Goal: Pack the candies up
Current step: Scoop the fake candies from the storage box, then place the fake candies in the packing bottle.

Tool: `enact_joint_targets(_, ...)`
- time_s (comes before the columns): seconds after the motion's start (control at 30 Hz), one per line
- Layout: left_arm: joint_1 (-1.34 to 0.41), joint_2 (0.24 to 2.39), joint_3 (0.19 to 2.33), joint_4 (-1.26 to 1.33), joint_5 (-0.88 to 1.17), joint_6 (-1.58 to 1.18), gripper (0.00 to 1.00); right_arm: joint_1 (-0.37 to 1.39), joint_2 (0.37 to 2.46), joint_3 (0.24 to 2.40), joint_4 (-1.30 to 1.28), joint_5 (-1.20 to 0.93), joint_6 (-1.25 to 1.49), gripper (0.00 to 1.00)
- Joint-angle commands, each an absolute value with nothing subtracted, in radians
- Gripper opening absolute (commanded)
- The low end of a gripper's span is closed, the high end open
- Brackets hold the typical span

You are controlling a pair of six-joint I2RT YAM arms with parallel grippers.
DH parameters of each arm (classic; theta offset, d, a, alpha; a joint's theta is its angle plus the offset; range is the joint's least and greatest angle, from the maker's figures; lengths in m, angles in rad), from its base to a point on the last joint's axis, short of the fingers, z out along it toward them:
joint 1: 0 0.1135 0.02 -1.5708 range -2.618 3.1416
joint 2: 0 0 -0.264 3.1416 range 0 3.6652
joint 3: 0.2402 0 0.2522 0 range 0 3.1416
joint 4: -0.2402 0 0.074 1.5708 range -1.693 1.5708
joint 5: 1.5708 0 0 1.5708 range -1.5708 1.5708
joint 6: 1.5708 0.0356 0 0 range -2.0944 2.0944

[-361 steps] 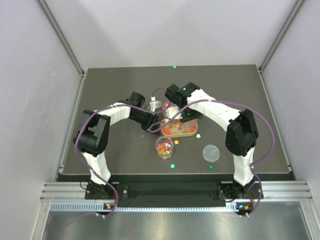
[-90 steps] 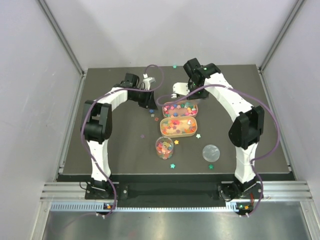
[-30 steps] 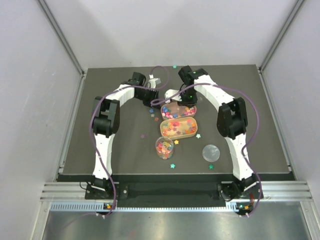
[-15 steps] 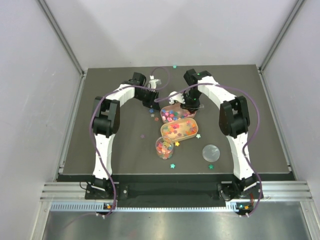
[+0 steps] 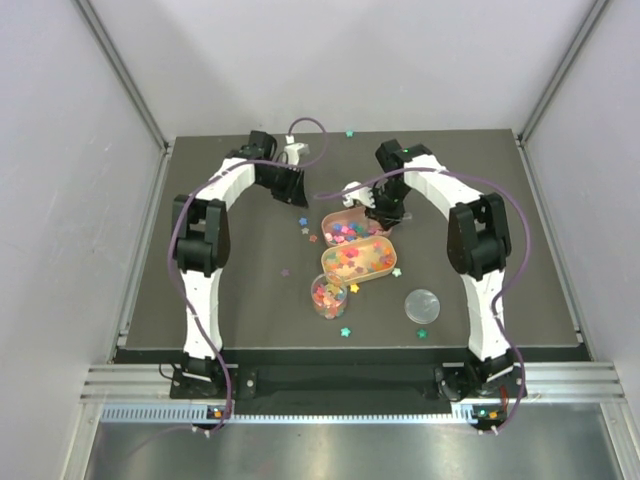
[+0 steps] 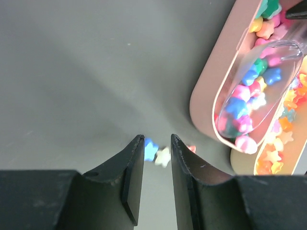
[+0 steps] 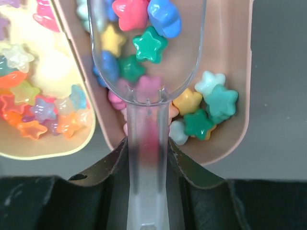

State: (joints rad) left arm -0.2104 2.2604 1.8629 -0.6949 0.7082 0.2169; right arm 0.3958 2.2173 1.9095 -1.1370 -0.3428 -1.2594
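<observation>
The clear scoop, still held over the pink tray, will be let go by my right gripper on the bare dark table [image 5: 459,206] well behind the jar's clear lid.
The candies are tiny stars. Multicoloured ones fill a pink tray [image 5: 345,228]; orange, red and yellow ones fill a yellow tray [image 5: 356,259]. A clear round jar [image 5: 328,295] in front holds several candies. My right gripper [image 5: 385,207] is shut on the handle of a clear scoop [image 7: 146,43] that holds several stars over the pink tray [image 7: 240,96]. My left gripper [image 5: 290,185] is left of the trays, its jaws only narrowly apart and empty. In the left wrist view a blue star [image 6: 150,149] and a white star [image 6: 163,155] lie on the table beyond the left gripper [image 6: 157,139].
The jar's clear lid [image 5: 422,304] lies to the right of the jar. Loose stars lie on the dark table: at the back edge [image 5: 349,133], beside the trays [image 5: 397,271], and near the front [image 5: 343,332]. Grey walls close in both sides.
My left gripper has pulled back and to the left, away from the pink tray. The right gripper holds the scoop over the pink tray, lower than before. Both trays sit slightly turned since a second ago.
</observation>
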Motion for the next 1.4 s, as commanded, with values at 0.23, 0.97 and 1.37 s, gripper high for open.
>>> enact_joint_targets(0.23, -0.19, 2.105, 1.813, -0.672, 0.712, 0.281, 0.34, 0.388, 1.928, 1.91, -1.184, -0.304, -1.239, 0.0)
enact_joint_targets(0.97, -0.175, 2.006, 1.623, -0.584, 0.715, 0.252, 0.34, 0.767, 1.5, 1.548, -1.259, -0.137, -1.226, 0.0)
enact_joint_targets(1.37, -0.172, 1.951, 1.536, -0.514, 0.729, 0.221, 0.34, 0.922, 1.586, 1.597, -1.318, 0.225, -1.183, 0.0)
